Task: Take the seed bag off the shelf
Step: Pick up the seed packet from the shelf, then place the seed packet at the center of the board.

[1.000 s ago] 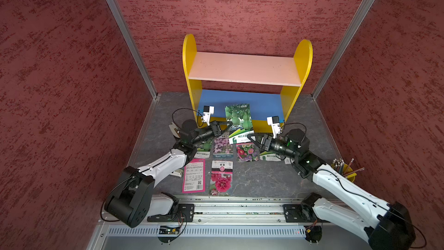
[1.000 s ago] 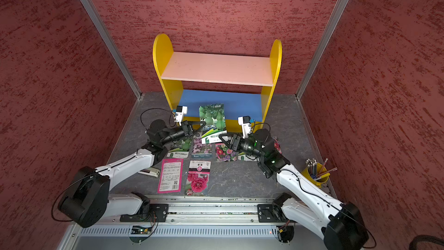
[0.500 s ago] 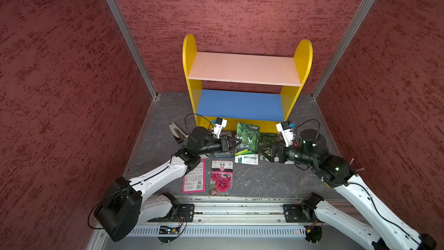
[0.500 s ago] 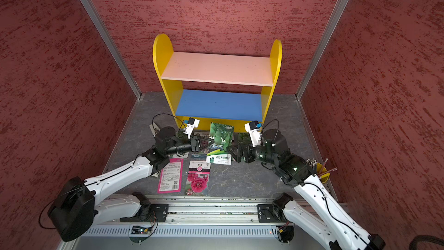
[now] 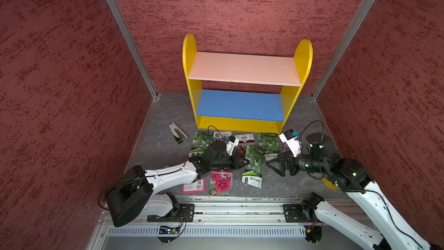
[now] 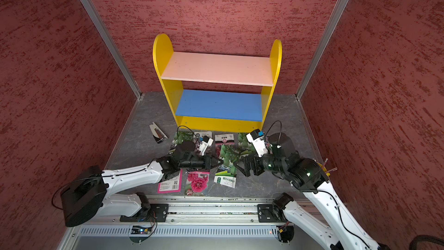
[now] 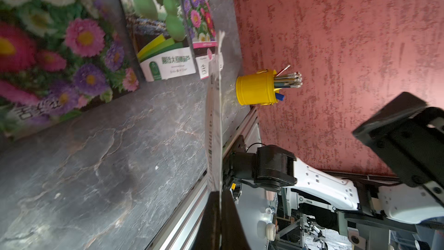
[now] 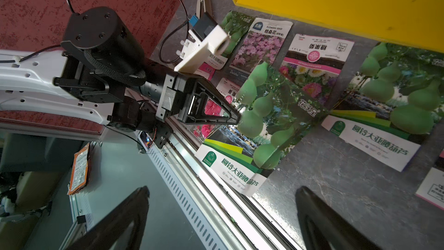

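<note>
My left gripper is going to put the seed bag down on the grey floor (image 5: 255, 178) (image 7: 141, 153) beside the pink flower bag, near the front bar.
The seed bag (image 5: 252, 167) (image 6: 227, 164) is green with gourds printed on it. It hangs clear of the shelf, over the floor in front, and my left gripper (image 5: 246, 162) (image 6: 219, 161) is shut on its side edge. The left wrist view shows the seed bag (image 7: 213, 126) edge-on, rising from my left gripper (image 7: 219, 192). In the right wrist view the seed bag (image 8: 264, 121) faces me. My right gripper (image 5: 270, 167) (image 8: 221, 189) stands open just right of the bag, with nothing between its fingers. The shelf (image 5: 240, 104) (image 6: 218, 104) stands at the back with both boards bare.
Several other seed bags (image 5: 221, 182) lie flat on the grey floor between the shelf and the front rail (image 5: 240, 209). A yellow pencil cup (image 7: 255, 90) stands at the right wall behind my right arm. A small metal tool (image 5: 177, 133) lies left of the shelf.
My left gripper has carried the seed bag from the shelf's lower front toward the rail. My right gripper has opened and drawn back to the right.
</note>
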Robot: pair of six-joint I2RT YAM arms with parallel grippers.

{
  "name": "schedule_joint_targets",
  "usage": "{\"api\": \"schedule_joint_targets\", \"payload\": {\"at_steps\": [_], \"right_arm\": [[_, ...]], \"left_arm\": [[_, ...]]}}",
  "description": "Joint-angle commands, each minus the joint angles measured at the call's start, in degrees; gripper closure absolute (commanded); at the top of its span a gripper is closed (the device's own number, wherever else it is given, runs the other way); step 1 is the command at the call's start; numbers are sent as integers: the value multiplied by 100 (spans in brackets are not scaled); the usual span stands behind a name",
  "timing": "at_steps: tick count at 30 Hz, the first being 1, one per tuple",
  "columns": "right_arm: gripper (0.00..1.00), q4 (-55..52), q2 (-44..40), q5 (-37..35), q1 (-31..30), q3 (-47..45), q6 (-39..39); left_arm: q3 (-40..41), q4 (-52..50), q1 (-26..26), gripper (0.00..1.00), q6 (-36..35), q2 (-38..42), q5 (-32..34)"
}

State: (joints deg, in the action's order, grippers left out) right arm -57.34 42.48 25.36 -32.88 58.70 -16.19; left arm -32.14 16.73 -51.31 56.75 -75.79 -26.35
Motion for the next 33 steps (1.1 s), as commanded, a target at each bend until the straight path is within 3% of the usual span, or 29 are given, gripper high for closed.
{"api": "schedule_joint_targets", "payload": {"at_steps": [1,17,31,33], "right_arm": [[1,-75,-20,-10,19,-32,118],[2,-5,-222,-206,19,-228,41],[2,-57,-363,-311,19,-348,23],[2,-41,-372,-313,19,-358,4]], "left_arm": [[203,109,-152,100,248,-106,412],[533,951,-801,100,1302,-1033,1314],[552,620,-1078,100,1659,-1421,1944],[527,570,-1082,95,1654,-1474,2003]]}}
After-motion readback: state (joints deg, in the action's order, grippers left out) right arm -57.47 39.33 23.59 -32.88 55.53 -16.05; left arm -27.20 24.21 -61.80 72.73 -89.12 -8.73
